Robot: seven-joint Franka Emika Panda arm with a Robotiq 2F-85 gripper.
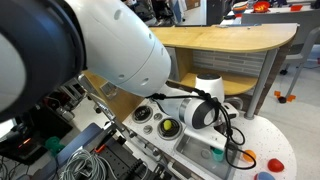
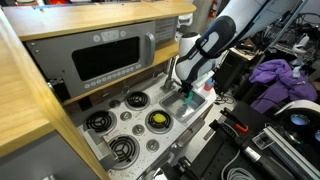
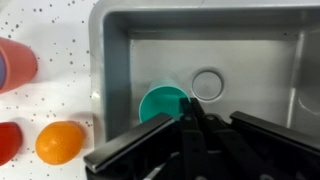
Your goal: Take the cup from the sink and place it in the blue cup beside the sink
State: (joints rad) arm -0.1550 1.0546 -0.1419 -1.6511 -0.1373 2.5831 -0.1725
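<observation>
Next, my gripper sets the teal-green cup down inside the blue cup [image 1: 265, 174] [image 3: 8, 66] near the red round piece.
The teal-green cup [image 3: 160, 103] stands in the grey sink basin [image 3: 250, 60], just left of the round drain [image 3: 207, 85]. It also shows as a teal patch under the gripper in both exterior views [image 1: 216, 152] [image 2: 190, 100]. My gripper [image 3: 192, 112] reaches down into the basin with its two fingers pressed together at the cup's right rim, apparently pinching the wall. The blue cup is nested in the pink-red cup on the counter beside the sink.
On the speckled white counter left of the sink lie an orange round piece [image 3: 60, 142], a red round piece [image 3: 8, 143] and a pink-red cup [image 3: 15, 62]. Black burners [image 2: 100, 120] and a yellow-green item [image 2: 157, 120] lie beyond the sink. A toy microwave [image 2: 110, 60] stands behind.
</observation>
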